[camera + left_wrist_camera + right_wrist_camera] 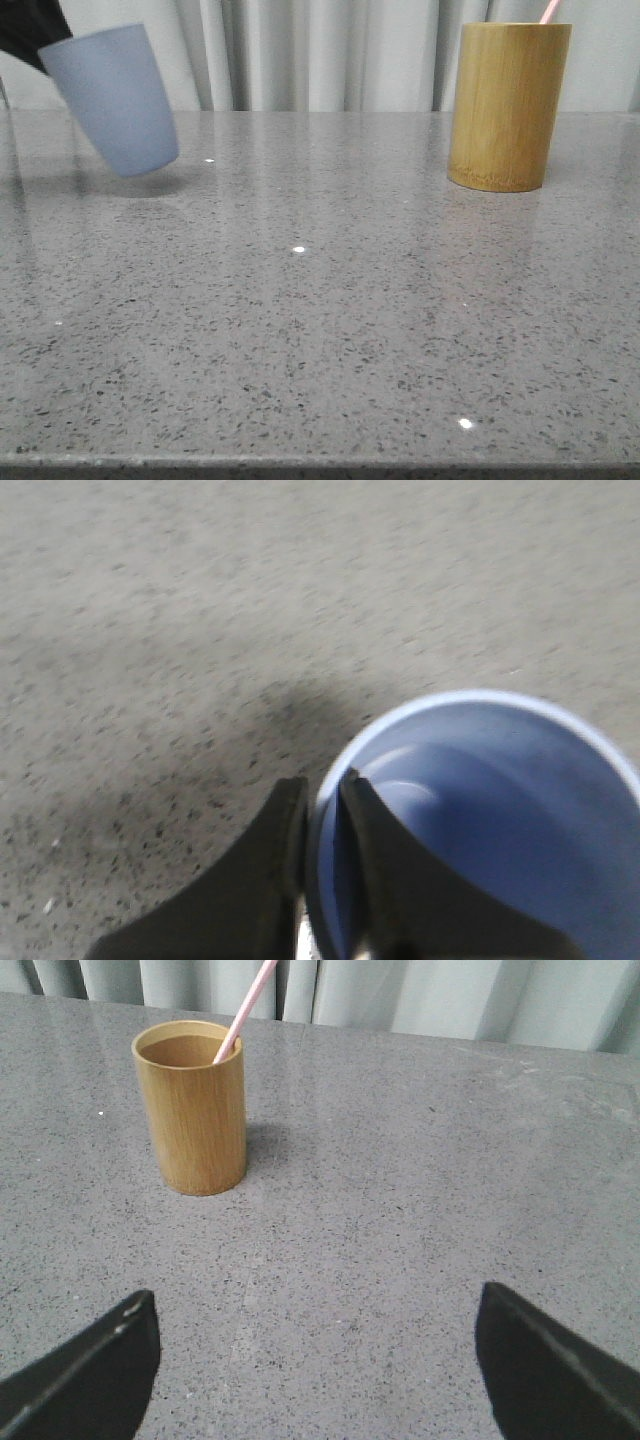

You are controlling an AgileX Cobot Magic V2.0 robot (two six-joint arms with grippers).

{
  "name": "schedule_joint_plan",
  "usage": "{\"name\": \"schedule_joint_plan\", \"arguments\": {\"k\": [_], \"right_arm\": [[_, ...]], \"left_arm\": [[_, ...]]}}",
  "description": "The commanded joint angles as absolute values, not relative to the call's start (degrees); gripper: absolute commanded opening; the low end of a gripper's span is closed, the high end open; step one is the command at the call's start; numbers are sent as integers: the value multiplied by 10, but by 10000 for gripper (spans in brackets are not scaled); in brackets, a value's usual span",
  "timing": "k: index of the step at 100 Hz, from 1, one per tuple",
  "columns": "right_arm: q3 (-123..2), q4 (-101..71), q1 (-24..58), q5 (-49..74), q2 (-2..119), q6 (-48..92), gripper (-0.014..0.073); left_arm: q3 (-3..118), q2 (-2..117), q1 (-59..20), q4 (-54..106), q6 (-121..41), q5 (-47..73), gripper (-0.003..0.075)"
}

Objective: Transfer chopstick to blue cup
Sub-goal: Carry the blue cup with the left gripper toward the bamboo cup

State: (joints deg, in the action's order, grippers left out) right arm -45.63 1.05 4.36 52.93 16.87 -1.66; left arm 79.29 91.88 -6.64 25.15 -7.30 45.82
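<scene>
I should use my left gripper to set the blue cup upright on the stone table (354, 204), a small gap away beside the bamboo holder.
The blue cup (112, 98) hangs tilted above the table at the far left, its shadow under it. My left gripper (322, 800) is shut on the cup's rim (470, 820), one finger inside, one outside; in the front view only a dark part of it shows at the top left corner. A pale pink chopstick (243, 1012) leans in the yellow-brown bamboo holder (194, 1105); its tip shows in the front view (549, 10) above the holder (505, 104) at the far right. My right gripper (316, 1350) is open and empty, well short of the holder.
The grey speckled stone table (320, 320) runs to a front edge at the bottom of the front view. Pale curtains (330, 50) hang behind the table's far edge.
</scene>
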Motion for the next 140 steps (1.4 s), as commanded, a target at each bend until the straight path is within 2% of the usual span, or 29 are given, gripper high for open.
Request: {"name": "schedule_joint_plan", "arguments": {"k": [1,26,49,69,140], "right_arm": [[-473,13,41,484,182,-13,633],[-473,13,41,485,182,-13,633],[-473,13,41,485,182,-13,633],[-473,13,41,485,182,-13,633],[-473,14,41,480,182,-13,633]], "left_arm": [[833,898,-77,288,-84,451,-19],[918,908,-158,281,-84,486,-19],[991,967,-258,214,-77,506,-19],[1048,1032,-310,187,-77,522,-19],[1064,1071,-324,163,-77,531,-19]]}}
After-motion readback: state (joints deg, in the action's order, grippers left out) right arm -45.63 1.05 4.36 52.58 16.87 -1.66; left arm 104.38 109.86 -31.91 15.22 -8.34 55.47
